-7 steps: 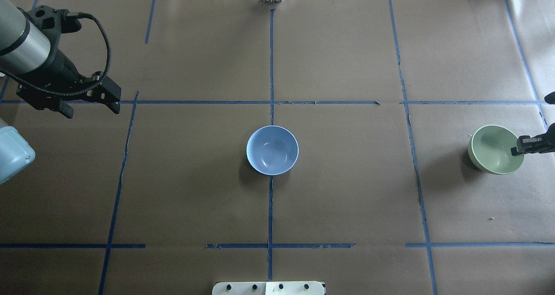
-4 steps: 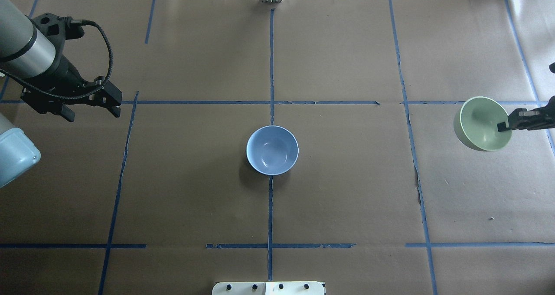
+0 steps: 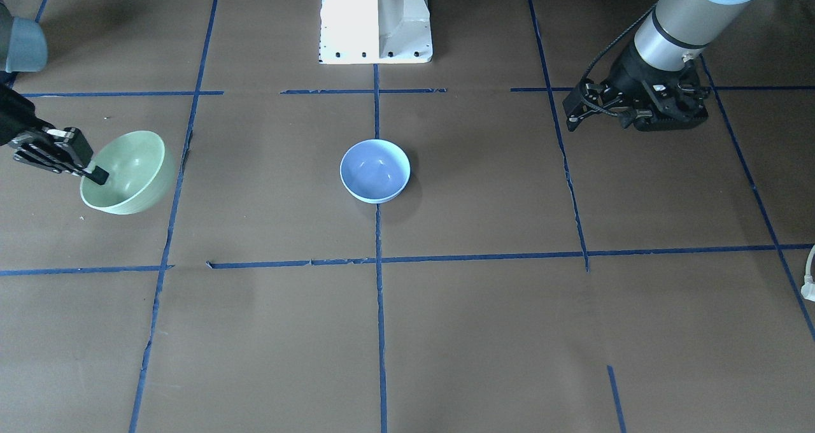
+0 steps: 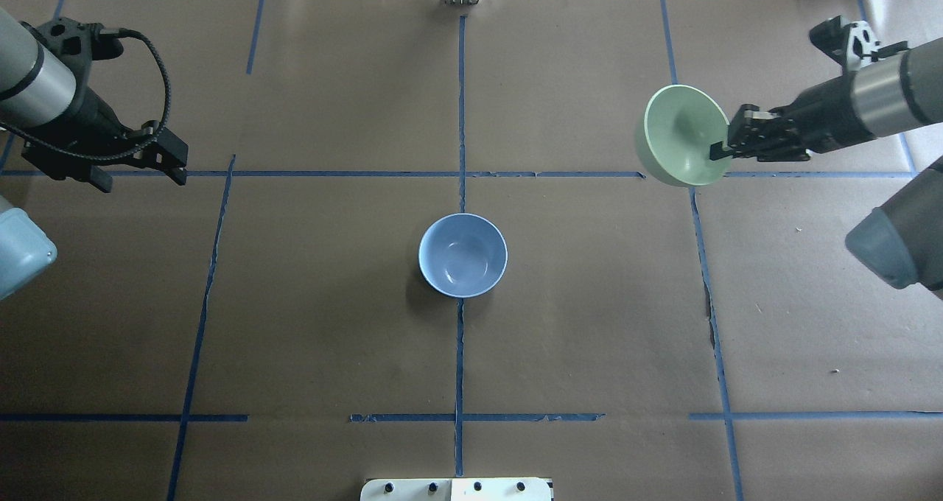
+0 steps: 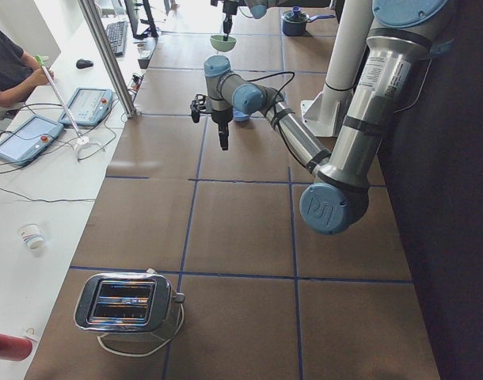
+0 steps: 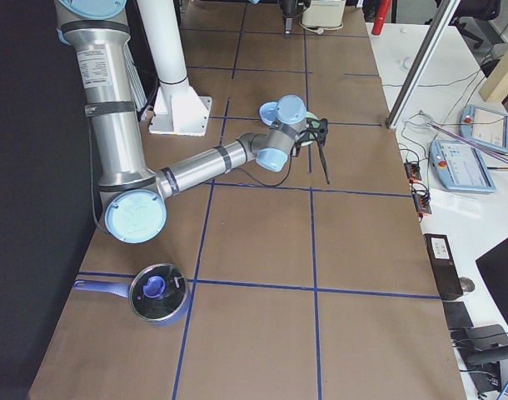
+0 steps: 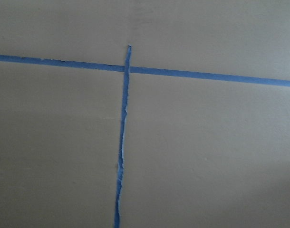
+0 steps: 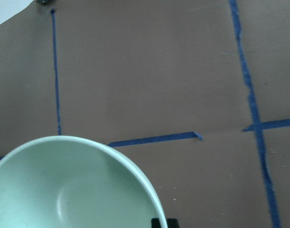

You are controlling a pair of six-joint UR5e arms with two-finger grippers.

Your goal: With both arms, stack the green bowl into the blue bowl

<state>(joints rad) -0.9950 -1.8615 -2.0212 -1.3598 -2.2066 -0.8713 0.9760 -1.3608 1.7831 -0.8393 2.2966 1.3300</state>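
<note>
Next, I release the green bowl from my right gripper inside the empty blue bowl (image 3: 379,163), over the table's centre tape line.
The green bowl (image 4: 679,134) hangs tilted in the air over the table's far right, its opening turned away from the centre, toward the gripper. My right gripper (image 4: 718,151) is shut on its rim, one finger inside the bowl. The bowl also shows in the front view (image 3: 130,169) and fills the lower left of the right wrist view (image 8: 73,185). The blue bowl (image 4: 463,255) stands upright and empty at the table's centre (image 3: 375,170). My left gripper (image 4: 140,180) is open and empty, above the table at the far left, well away from both bowls.
Blue tape lines (image 4: 460,118) divide the brown table cover into squares. The white pedestal base (image 3: 375,19) stands on the robot's side. A toaster (image 5: 127,301) is at the table's left end, a lidded pot (image 6: 158,292) at its right end.
My right gripper has lifted the green bowl and carried it away from the robot and in toward the centre. My left gripper has drifted slightly outward. The blue bowl has not moved.
</note>
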